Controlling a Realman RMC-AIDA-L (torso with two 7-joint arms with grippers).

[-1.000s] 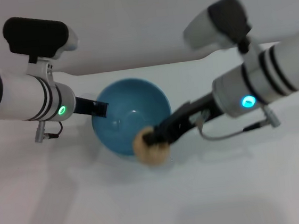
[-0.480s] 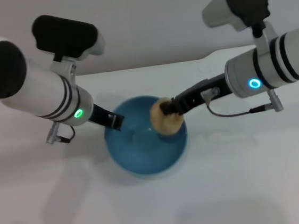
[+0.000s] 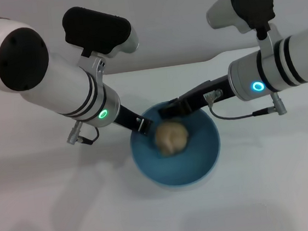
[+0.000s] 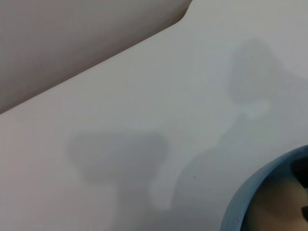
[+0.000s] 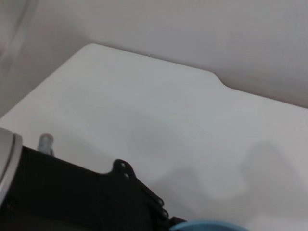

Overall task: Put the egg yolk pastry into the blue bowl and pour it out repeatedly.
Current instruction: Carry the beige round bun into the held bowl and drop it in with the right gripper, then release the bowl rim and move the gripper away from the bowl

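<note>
Next, I set the blue bowl, now at the middle of the table, down with my left gripper on the white table point(image 3: 184, 176) below the bowl's present near side, closer to me.
The light-blue bowl point(image 3: 203, 162) sits at the middle of the white table, and its rim point(image 4: 239, 200) shows in the left wrist view. The beige egg yolk pastry point(image 3: 171, 137) lies inside it, toward the far-left wall, and is also seen as a tan patch point(image 4: 269, 214). My left gripper point(image 3: 142, 125) is shut on the bowl's left rim. My right gripper point(image 3: 165, 112) hangs over the far rim just above the pastry, open, and the pastry sits free below it.
The white tabletop point(image 3: 272, 191) spreads around the bowl, with its far edge point(image 5: 144, 57) against a grey wall. A sliver of the bowl's rim point(image 5: 207, 225) and a dark part of the left arm point(image 5: 72, 192) show in the right wrist view.
The left arm has carried the bowl right and nearer. The right gripper brought the pastry from beside the bowl to above it and let go; the pastry now lies inside.
</note>
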